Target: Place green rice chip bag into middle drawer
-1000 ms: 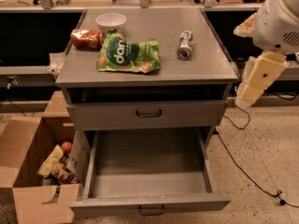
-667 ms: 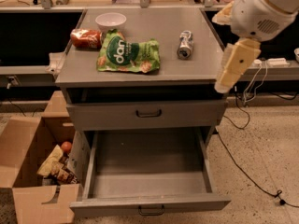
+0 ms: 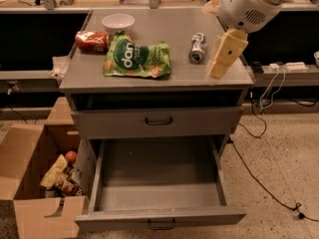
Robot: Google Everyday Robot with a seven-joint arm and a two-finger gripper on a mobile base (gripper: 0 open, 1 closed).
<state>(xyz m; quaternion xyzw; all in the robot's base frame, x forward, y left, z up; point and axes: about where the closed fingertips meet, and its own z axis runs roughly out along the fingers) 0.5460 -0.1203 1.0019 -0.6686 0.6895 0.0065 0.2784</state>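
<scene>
The green rice chip bag is next for my gripper. It should go there and close on the bag's end (image 3: 155,57) nearest the silver can.
The green rice chip bag (image 3: 137,59) lies flat on the grey cabinet top (image 3: 184,76), left of centre. The middle drawer (image 3: 159,216), the lower of the two handled drawers, is pulled out and its tray is empty. My gripper (image 3: 219,69) hangs from the white arm at the upper right. It is above the right part of the cabinet top, well to the right of the bag and just right of a silver can (image 3: 198,47). It holds nothing that I can see.
A red-brown can (image 3: 92,40) and a white bowl (image 3: 118,21) sit behind the bag at the left. The upper handled drawer (image 3: 158,121) is shut. A cardboard box (image 3: 37,183) with snacks stands on the floor at the left. Cables (image 3: 264,178) run over the floor at the right.
The arm and gripper have moved left, from beside the cabinet's right edge to above the right part of its top. The bag and the drawers have not moved.
</scene>
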